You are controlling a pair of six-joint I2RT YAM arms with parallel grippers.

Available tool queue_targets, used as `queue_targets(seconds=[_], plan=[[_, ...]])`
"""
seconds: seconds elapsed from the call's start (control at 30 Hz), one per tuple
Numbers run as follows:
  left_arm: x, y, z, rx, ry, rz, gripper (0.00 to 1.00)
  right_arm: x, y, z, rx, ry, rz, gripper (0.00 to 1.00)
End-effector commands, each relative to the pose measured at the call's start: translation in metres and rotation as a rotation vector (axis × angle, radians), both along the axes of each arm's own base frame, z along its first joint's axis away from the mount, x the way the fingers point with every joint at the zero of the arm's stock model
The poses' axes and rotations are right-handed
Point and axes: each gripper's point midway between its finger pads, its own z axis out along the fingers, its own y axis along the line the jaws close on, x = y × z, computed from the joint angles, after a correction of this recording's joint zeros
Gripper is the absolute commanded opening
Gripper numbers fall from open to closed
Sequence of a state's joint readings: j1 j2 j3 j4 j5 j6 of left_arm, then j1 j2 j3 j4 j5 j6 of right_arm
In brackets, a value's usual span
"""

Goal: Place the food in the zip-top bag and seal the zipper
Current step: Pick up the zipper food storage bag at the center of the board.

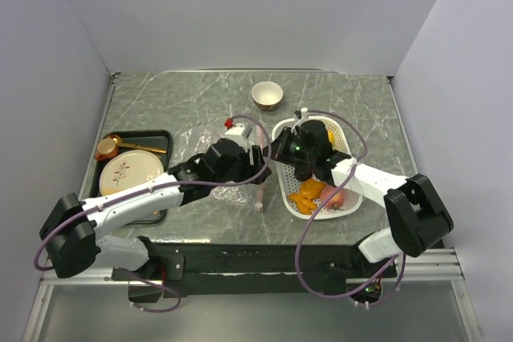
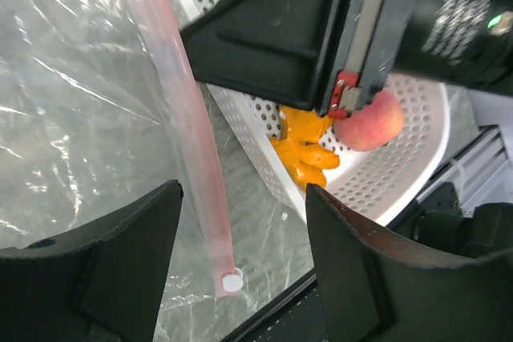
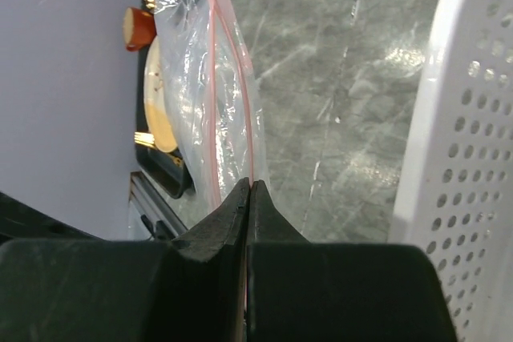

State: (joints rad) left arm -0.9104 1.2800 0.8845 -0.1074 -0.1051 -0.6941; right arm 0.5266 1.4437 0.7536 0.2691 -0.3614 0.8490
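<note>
The edges of the bag's opening lie together between my left gripper's fingers, so it should take only the edge farther from the basket (image 2: 189, 162) to open up the bag.
The clear zip-top bag (image 3: 210, 94) stands between my two grippers, and I see no food inside it. My right gripper (image 3: 250, 186) is shut on the bag's mouth edge at its pink zipper (image 3: 248, 130). My left gripper (image 2: 242, 191) is open, with the zipper strip (image 2: 186, 110) running between its fingers and the strip's end (image 2: 231, 282) just ahead of them. The food lies in the white basket (image 1: 346, 146): orange pieces (image 2: 309, 148) and a pink peach (image 2: 370, 122). From above, the left gripper (image 1: 255, 156) and right gripper (image 1: 278, 150) meet at the bag (image 1: 258, 190).
A black tray (image 1: 160, 138) at the left holds a plate (image 1: 124, 172), an orange-brown cup (image 1: 107, 148) and a spoon. A white bowl (image 1: 267, 94) stands at the back. A small red piece (image 1: 234, 124) is part of the left gripper, at its cable. The basket wall (image 3: 473, 158) is right beside my right gripper.
</note>
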Motion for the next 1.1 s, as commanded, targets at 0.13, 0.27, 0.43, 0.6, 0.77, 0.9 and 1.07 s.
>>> queue_targets(seconds=[0.13, 0.27, 0.43, 0.6, 0.77, 0.9, 1.07], plan=[[0.013, -0.005, -0.012, 0.08, -0.053, 0.089, 0.66, 0.004, 0.008, 0.055, 0.095, -0.118, 0.011, 0.0], [0.022, 0.001, -0.019, 0.145, -0.05, 0.183, 0.62, 0.003, 0.006, 0.059, 0.093, -0.122, 0.003, 0.0], [0.028, 0.0, -0.016, 0.156, -0.068, 0.211, 0.6, 0.004, 0.002, 0.057, 0.064, -0.119, -0.01, 0.0], [0.031, 0.002, -0.004, 0.137, -0.091, 0.236, 0.54, 0.005, -0.001, 0.05, 0.031, -0.104, -0.025, 0.0], [0.032, 0.006, 0.004, 0.131, -0.104, 0.252, 0.4, 0.006, -0.002, 0.046, 0.012, -0.095, -0.024, 0.0], [0.032, 0.013, 0.01, 0.13, -0.113, 0.277, 0.3, 0.007, -0.003, 0.043, -0.002, -0.087, -0.027, 0.0], [0.032, 0.021, 0.019, 0.132, -0.132, 0.295, 0.34, 0.009, -0.005, 0.038, -0.035, -0.077, -0.037, 0.0]])
